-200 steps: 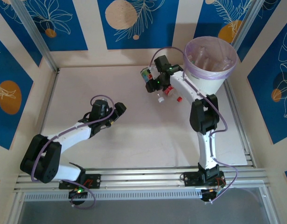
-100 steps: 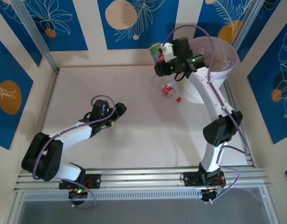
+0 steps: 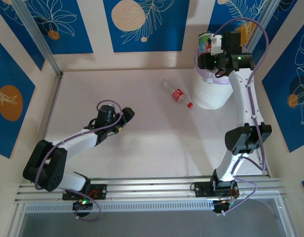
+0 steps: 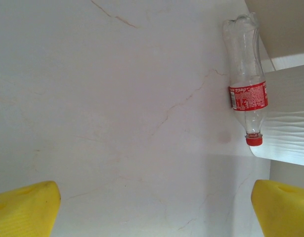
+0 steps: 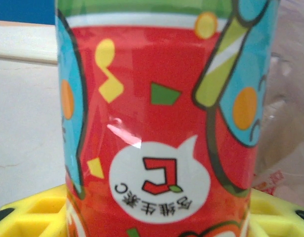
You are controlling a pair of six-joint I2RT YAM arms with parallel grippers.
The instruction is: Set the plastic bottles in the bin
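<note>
Next, I let go of the red and green plastic bottle, now held over the bin's rim, with my right gripper inside the bin's lilac bag (image 3: 209, 63), farther away from the clear bottle with the red label.
My right gripper (image 3: 213, 47) is shut on a green plastic bottle with a colourful red label (image 3: 206, 41), held up over the far left rim of the bin (image 3: 211, 96). The bin is a white ribbed bucket lined with a lilac bag. In the right wrist view the bottle's label (image 5: 161, 123) stands between my yellow fingers (image 5: 33, 212), with the bag (image 5: 290, 98) behind it. A clear red-labelled bottle (image 3: 177, 94) lies on the table by the bin's left side, its red cap towards the bin wall (image 4: 290, 123). My left gripper (image 3: 124, 116) is open, with the lying bottle (image 4: 246, 84) far ahead of it.
The white table (image 3: 142, 143) is walled by blue-and-cream panels at the back and sides. An aluminium rail (image 3: 152, 185) runs along the near edge. The bin stands in the far right corner.
My right arm has lifted the green bottle from the table beside the bin, up and to the right, to over the bin's rim. The left arm has stayed put.
</note>
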